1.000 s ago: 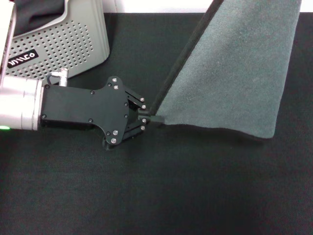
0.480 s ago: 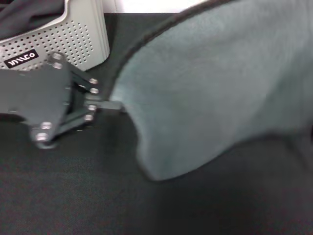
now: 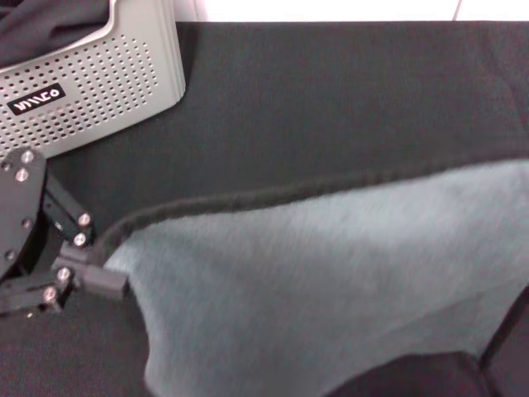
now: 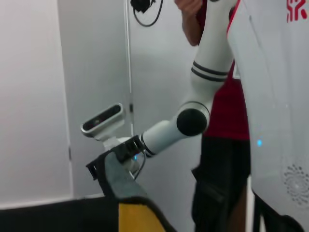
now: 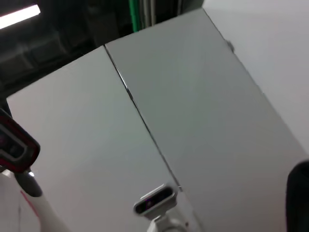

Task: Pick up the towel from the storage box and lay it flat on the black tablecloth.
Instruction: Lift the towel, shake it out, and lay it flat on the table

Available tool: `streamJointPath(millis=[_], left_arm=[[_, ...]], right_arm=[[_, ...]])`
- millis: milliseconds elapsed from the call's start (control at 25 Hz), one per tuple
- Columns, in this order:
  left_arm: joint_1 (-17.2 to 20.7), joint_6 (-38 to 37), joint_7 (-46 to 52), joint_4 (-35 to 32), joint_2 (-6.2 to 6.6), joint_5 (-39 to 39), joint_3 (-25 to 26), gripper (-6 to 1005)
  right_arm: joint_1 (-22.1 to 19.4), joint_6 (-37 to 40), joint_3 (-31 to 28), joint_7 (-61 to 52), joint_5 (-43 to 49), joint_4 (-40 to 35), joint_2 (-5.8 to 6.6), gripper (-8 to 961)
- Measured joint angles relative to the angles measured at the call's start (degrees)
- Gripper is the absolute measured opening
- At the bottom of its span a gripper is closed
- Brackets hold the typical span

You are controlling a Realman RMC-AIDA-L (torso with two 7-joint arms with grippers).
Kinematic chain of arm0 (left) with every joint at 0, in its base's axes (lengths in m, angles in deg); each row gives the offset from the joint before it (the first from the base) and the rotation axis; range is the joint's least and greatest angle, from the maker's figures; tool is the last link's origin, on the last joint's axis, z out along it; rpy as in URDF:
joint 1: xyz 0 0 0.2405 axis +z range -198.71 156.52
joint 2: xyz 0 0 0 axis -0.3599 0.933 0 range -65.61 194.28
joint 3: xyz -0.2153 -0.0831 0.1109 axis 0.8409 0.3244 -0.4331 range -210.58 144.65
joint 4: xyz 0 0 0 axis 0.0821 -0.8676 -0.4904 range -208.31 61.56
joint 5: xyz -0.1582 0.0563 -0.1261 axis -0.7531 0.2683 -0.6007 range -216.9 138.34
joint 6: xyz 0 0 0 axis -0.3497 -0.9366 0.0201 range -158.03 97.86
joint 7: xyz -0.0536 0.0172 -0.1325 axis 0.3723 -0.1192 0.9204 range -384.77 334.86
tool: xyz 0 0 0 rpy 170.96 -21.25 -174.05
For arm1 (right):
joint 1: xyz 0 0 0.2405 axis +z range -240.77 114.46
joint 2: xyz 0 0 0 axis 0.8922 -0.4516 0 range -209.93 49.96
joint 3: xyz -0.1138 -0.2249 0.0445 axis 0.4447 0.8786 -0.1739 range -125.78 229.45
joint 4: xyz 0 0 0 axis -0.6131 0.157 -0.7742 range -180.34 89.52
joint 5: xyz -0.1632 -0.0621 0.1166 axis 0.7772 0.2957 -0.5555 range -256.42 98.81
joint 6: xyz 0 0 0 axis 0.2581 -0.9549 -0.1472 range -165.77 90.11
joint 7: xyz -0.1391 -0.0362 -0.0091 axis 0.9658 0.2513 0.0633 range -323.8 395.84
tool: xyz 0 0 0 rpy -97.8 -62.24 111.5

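Note:
Next, my left gripper releases the grey-green towel, spread over the cloth's near half, on the middle of the black tablecloth (image 3: 319,231), close to the corner of the storage box.
The grey-green towel (image 3: 331,273) with its dark border is spread wide across the near half of the black tablecloth (image 3: 331,99). I cannot tell whether it touches the cloth. My left gripper (image 3: 106,281) is at the near left, shut on the towel's left corner. The towel's right side runs out of the head view. In the left wrist view my right gripper (image 4: 99,169) shows farther off, shut on another corner of the towel (image 4: 120,186). The storage box (image 3: 99,74), light grey with small holes and a black label, stands at the far left.
A matte black fabric bundle (image 3: 50,21) lies in the storage box. A dark shape (image 3: 413,376) shows under the towel's near edge. A person in red (image 4: 217,106) stands behind my right arm in the left wrist view.
The towel has come down from hanging upright at the right to a wide, low spread. My left gripper has moved left and nearer with the corner still in it.

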Motion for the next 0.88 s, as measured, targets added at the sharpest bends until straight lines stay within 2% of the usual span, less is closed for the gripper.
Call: streamJointPath(millis=[40, 80, 120, 160, 240, 320, 360, 400, 440, 520, 600, 760, 880], left_arm=[[-0.1, 0.0, 1.5, -0.6, 0.53, 0.0, -0.3, 22], [-0.2, 0.0, 2.5, -1.3, 0.51, 0.6, -0.2, 22], [-0.5, 0.1, 3.3, -2.0, 0.26, 1.8, 0.3, 22], [-0.9, 0.3, 3.8, -2.6, -0.88, 4.4, 1.6, 22], [-2.4, 0.4, 3.8, -2.8, -4.43, 11.0, 6.0, 22], [-5.3, 0.5, 3.1, -1.8, -9.34, 21.5, 12.7, 22], [-7.0, 0.5, 2.5, -1.2, -11.29, 26.8, 15.3, 22], [-9.6, 0.7, 1.4, 0.0, -13.73, 33.7, 18.9, 22], [-11.7, 1.1, 0.5, 1.0, -15.43, 39.3, 21.3, 22], [-15.0, 3.1, -0.8, 3.1, -17.50, 47.7, 24.4, 22], [-17.1, 6.0, -1.3, 5.7, -18.02, 51.8, 25.4, 22], [-20.1, 12.7, -1.3, 10.8, -17.56, 55.7, 25.2, 23], [-21.3, 15.6, -1.1, 12.0, -17.33, 57.1, 25.2, 23]], right_arm=[[-0.1, 0.0, 1.1, -0.1, -0.3, 1.6, -0.24, 16], [0.1, 0.0, 1.9, -0.1, -0.5, 3.1, -0.53, 16], [0.5, 0.0, 2.2, 0.0, -0.5, 5.1, -0.87, 16], [1.3, -0.4, 2.4, 0.6, -0.5, 7.5, -1.24, 17], [3.3, -2.4, 2.9, 2.8, 0.4, 11.5, -1.58, 17], [5.0, -6.7, 3.1, 5.6, 1.8, 14.1, -1.84, 18], [5.9, -10.8, 3.6, 7.3, 2.7, 14.8, -2.10, 18], [6.4, -14.0, 4.1, 8.6, 3.0, 15.0, -2.24, 18], [7.1, -18.0, 5.0, 9.8, 3.2, 15.0, -2.31, 18], [8.6, -24.6, 6.1, 11.6, 3.3, 15.0, -2.23, 19], [9.8, -30.5, 6.4, 13.0, 3.4, 14.9, -2.01, 19], [11.6, -40.4, 6.3, 15.4, 4.6, 13.9, -1.34, 20], [12.7, -44.1, 6.0, 17.6, 4.9, 13.8, -0.76, 21]])
